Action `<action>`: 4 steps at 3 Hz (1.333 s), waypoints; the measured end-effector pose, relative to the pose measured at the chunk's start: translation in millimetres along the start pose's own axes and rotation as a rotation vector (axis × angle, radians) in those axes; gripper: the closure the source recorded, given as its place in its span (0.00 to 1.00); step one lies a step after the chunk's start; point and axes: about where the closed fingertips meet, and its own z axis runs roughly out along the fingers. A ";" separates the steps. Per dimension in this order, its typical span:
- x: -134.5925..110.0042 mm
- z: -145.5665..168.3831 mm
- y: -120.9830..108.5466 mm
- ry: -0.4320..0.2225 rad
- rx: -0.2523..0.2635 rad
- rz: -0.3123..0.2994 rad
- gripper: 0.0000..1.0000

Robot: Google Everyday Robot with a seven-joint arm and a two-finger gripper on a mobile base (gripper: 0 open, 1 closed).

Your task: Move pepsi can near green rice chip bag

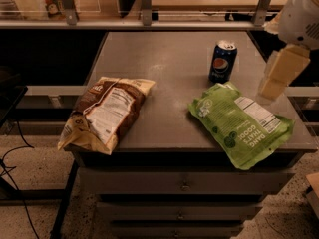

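Note:
My right gripper should next move to the pepsi can behind the green rice chip bag and close on the can's upper part (225, 51).
The pepsi can (222, 61) stands upright on the grey table (164, 59), towards the back right. The green rice chip bag (241, 123) lies flat at the table's front right, its near end just past the edge, a short gap in front of the can. My right gripper hangs at the right edge of the view. It is above the table's right side, right of the can and apart from it, and holds nothing.
A brown and tan chip bag (105, 112) lies at the table's front left, hanging over the edge. A shelf rail with posts (145, 6) runs behind the table. Drawers (184, 185) sit under the tabletop. Cables (15, 173) lie on the floor at left.

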 end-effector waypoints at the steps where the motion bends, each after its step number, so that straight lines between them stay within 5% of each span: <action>1: -12.3 22.9 -66.3 -0.111 0.029 0.055 0.00; 3: -40.2 76.1 -160.9 -0.367 0.068 0.145 0.00; 4: -53.0 103.5 -177.3 -0.422 0.053 0.159 0.00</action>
